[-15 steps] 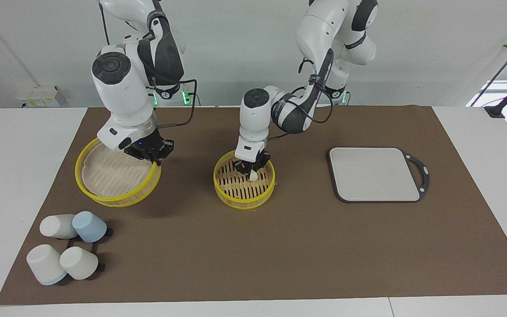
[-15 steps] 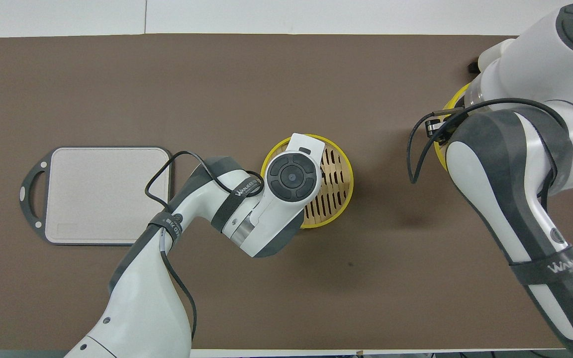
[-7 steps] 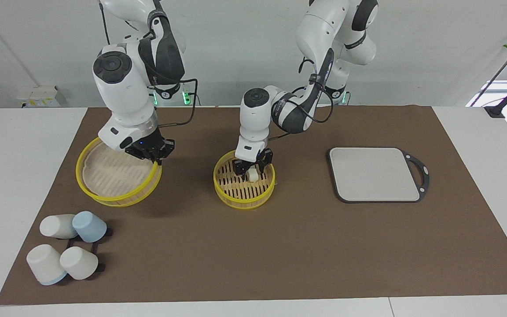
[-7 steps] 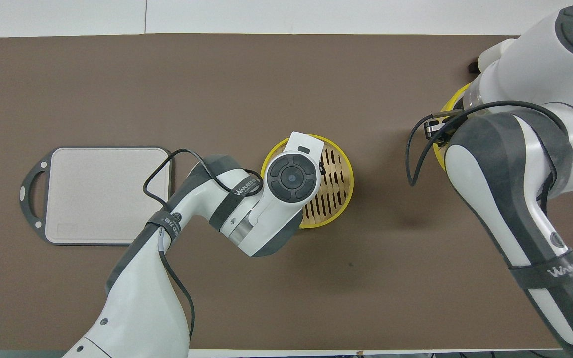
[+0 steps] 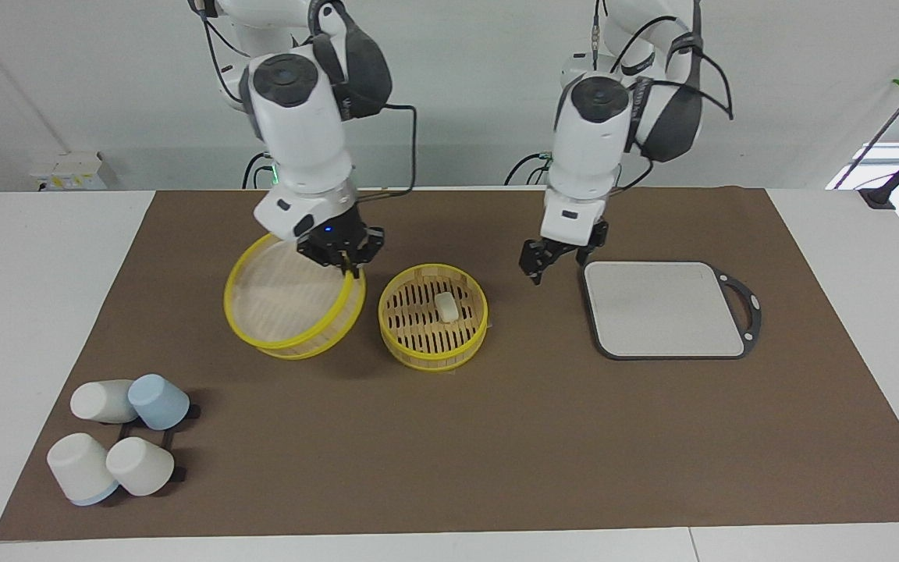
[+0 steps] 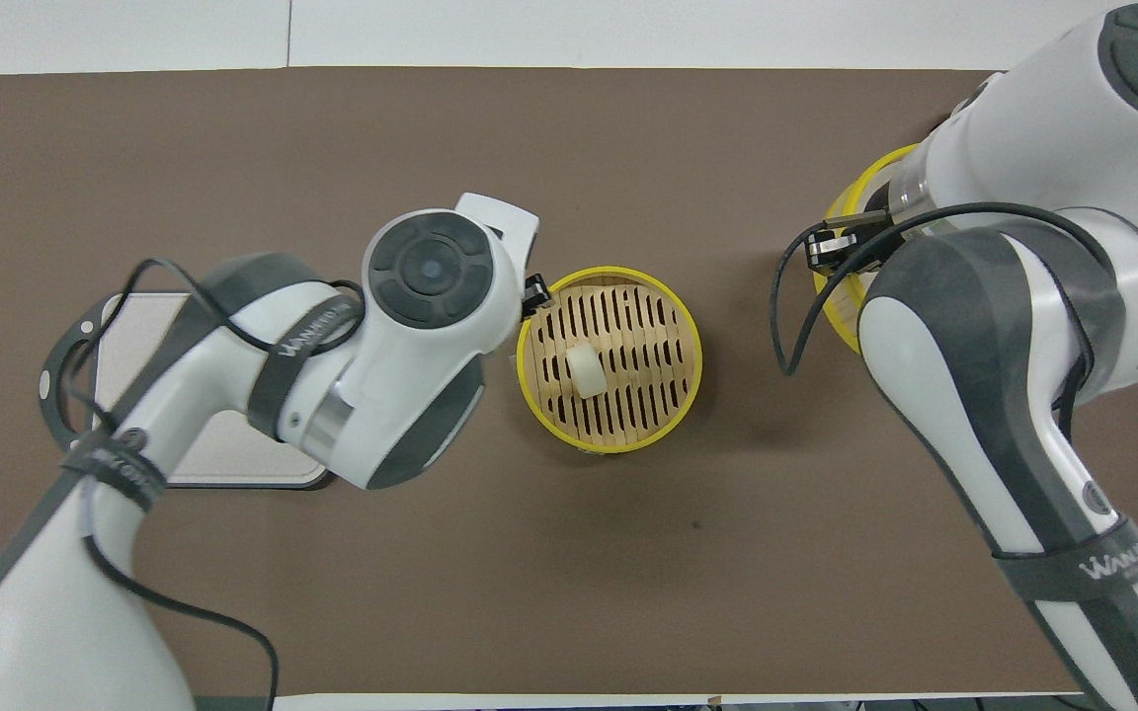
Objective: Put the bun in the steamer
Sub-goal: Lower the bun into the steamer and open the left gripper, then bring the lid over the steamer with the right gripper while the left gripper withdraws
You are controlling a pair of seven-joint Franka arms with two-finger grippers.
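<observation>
The lid will leave my right gripper on the open steamer's yellow rim (image 6: 612,355), covering the bun.
The bun (image 5: 446,306) lies free on the slatted floor of the open steamer (image 5: 433,349) at the middle of the mat. It also shows in the overhead view (image 6: 586,371), inside the steamer's yellow rim (image 6: 692,346). My left gripper (image 5: 535,271) is open and empty, raised over the bare mat between the steamer and the grey board. My right gripper (image 5: 340,256) is shut on the rim of the steamer lid (image 5: 278,300) and holds it tilted above the mat, beside the steamer toward the right arm's end.
A grey square board (image 5: 664,308) with a handle lies toward the left arm's end. Several white and blue cups (image 5: 126,433) lie at the mat's corner farthest from the robots, at the right arm's end.
My left gripper let go of the bun, rose out of the steamer and moved toward the board. My right gripper lifted the lid and carried it toward the steamer.
</observation>
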